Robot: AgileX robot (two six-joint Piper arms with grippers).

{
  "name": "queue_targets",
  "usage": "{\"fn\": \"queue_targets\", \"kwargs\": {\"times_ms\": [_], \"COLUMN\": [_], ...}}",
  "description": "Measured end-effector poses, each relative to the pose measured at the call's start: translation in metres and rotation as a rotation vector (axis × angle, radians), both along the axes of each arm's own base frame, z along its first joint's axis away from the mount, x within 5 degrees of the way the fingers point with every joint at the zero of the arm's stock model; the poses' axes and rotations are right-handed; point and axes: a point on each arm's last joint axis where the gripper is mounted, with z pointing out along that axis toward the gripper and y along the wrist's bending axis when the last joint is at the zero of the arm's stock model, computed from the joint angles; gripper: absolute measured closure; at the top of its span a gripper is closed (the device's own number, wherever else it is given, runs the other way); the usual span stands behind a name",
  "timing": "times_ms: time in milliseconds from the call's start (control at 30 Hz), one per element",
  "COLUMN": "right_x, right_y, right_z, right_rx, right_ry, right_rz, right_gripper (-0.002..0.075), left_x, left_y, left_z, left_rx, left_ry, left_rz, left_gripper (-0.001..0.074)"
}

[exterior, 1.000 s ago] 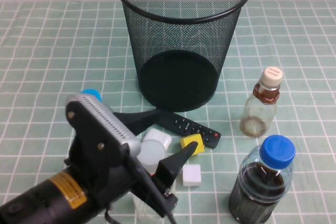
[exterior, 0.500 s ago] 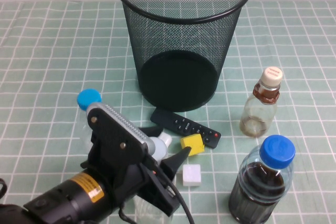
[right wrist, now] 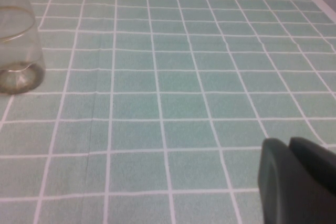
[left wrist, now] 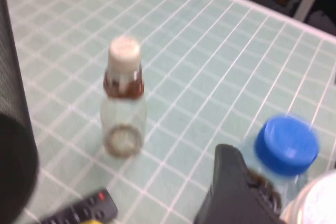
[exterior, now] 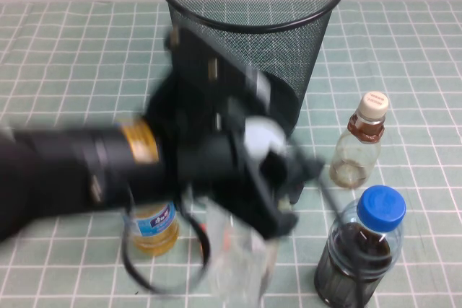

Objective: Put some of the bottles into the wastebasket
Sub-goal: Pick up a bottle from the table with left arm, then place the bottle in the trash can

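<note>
Next, my left gripper lets go of the white-capped clear bottle inside the black mesh wastebasket [exterior: 245,78], where it will lean against the far side of the wastebasket.
My left gripper [exterior: 268,158] is blurred over the table's middle, in front of the black mesh wastebasket [exterior: 253,12]. It is shut on the white-capped clear bottle [exterior: 242,268], which hangs lifted off the table with its cap [left wrist: 315,203] beside one black finger [left wrist: 231,192]. The small bottle with cream cap and brown neck [exterior: 361,142] stands upright to the right; it also shows in the left wrist view [left wrist: 123,98] and the right wrist view [right wrist: 16,51]. My right gripper [right wrist: 299,182] is shut and empty, low over bare cloth, and is out of the high view.
A blue-capped bottle of dark liquid [exterior: 364,250] stands front right, to the right of the held bottle. A bottle of yellow liquid [exterior: 153,223] stands front left. A black remote [left wrist: 79,213] lies near the bin's base. The cloth is green checked.
My left arm has swung up and right from the front left, lifting the white-capped bottle off the table. The yellow-liquid bottle now shows; the remote and cubes are hidden under the arm.
</note>
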Motion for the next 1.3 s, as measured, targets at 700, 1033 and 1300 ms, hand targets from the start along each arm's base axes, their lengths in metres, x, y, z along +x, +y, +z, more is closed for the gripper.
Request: {"fn": "queue_targets", "kwargs": {"times_ms": [700,1033,1300], "right_x": [0.0,0.0,0.001], "right_y": [0.0,0.0,0.0], "right_z": [0.0,0.0,0.002], "right_rx": [0.0,0.0,0.008], "right_ry": [0.0,0.0,-0.026], "right_rz": [0.0,0.0,0.001], "right_gripper": [0.0734,0.0734,0.0734], "left_x": [0.131,0.236,0.291], "left_y": [-0.022,-0.067,-0.055], "left_z": [0.204,0.092,0.023], "left_rx": [-0.072,0.083,0.171], "left_ry": [-0.423,-0.284,-0.155], "left_rz": [0.101,0.134,0.189], "left_gripper": [0.0407,0.0407,0.0407]}}
